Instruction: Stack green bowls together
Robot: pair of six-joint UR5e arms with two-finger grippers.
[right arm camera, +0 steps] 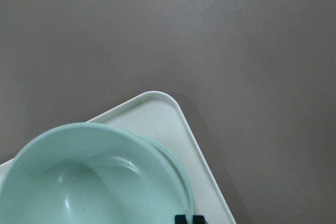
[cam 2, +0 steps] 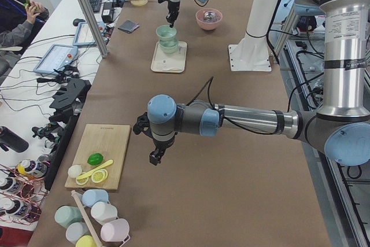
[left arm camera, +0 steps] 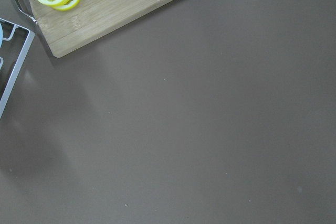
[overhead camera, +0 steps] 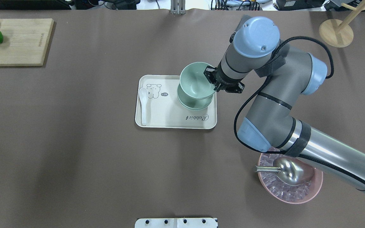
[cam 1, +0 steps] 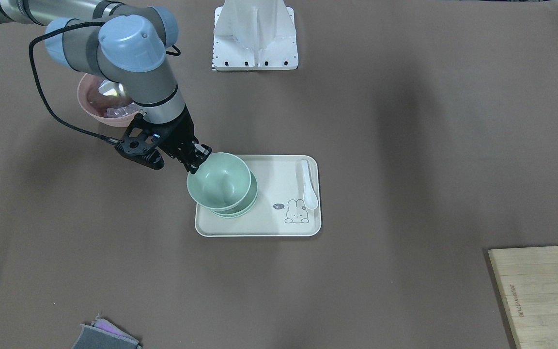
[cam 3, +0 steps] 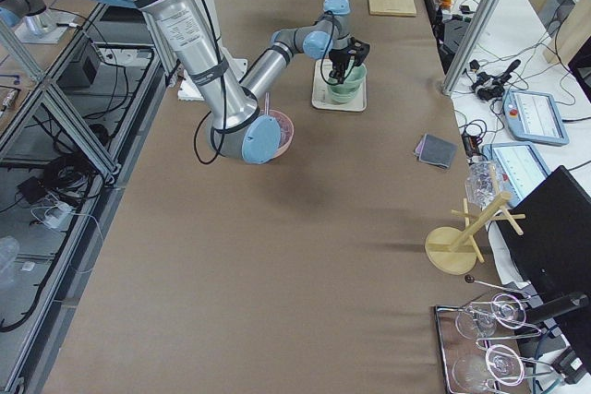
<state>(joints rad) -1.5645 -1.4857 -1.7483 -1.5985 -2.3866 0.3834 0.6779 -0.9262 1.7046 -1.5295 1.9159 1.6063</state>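
My right gripper will release the pale green bowl inside the green bowls nested on the cream tray (cam 1: 230, 187) (right arm camera: 100, 200).
My right gripper (cam 1: 199, 158) is shut on the rim of a pale green bowl (cam 1: 218, 180) and holds it slightly tilted just above other green bowls (cam 1: 241, 209) nested on the cream tray (cam 1: 269, 225). Overhead, the held bowl (overhead camera: 196, 81) overlaps the lower bowls (overhead camera: 195, 104) on the tray (overhead camera: 169, 120). In the right wrist view the held bowl (right arm camera: 89, 177) fills the lower left, with a lower rim (right arm camera: 181, 177) beside it. My left gripper (cam 2: 155, 157) shows only in the exterior left view, over bare table; I cannot tell whether it is open.
A white spoon (overhead camera: 143, 104) lies on the tray's other end. A pink bowl (overhead camera: 296, 193) with ice and a metal scoop sits under my right arm. A cutting board (overhead camera: 17, 41) with lime and lemon lies far left. A wooden stand (overhead camera: 336, 31) is far right.
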